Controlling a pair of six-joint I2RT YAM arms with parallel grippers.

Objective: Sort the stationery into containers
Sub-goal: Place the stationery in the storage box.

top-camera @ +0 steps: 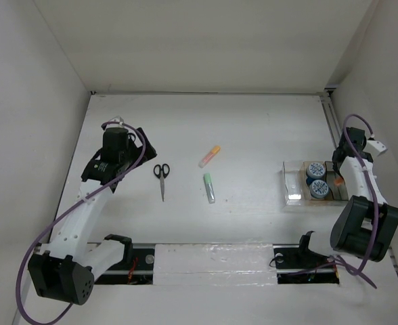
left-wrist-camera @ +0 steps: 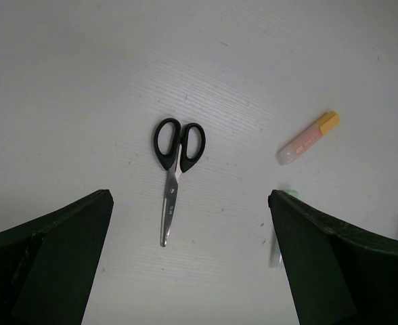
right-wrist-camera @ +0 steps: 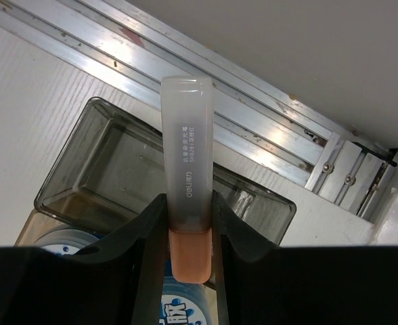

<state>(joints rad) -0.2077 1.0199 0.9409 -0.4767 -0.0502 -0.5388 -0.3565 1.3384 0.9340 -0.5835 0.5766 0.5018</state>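
Next, I release the orange marker inside the empty clear box (top-camera: 290,185) nearest the pale green marker with my right gripper.
Black-handled scissors (top-camera: 161,175) lie on the table left of centre, and in the left wrist view (left-wrist-camera: 174,169) they show between my fingers. My left gripper (top-camera: 143,145) (left-wrist-camera: 190,196) hovers open and empty above them. A pink-orange marker (top-camera: 209,156) (left-wrist-camera: 308,137) and a pale green marker (top-camera: 209,187) (left-wrist-camera: 280,223) lie mid-table. My right gripper (top-camera: 337,177) (right-wrist-camera: 187,202) is shut on the orange marker (right-wrist-camera: 187,135), holding it over the clear box (right-wrist-camera: 118,169). Two blue-and-white cylinders (top-camera: 315,169) (top-camera: 318,189) stand in the adjoining brown-edged box (right-wrist-camera: 50,211).
An aluminium rail (top-camera: 331,125) (right-wrist-camera: 253,115) runs along the table's right edge just beyond the boxes. White walls enclose the table on three sides. A glossy strip (top-camera: 212,261) lies between the arm bases at the near edge.
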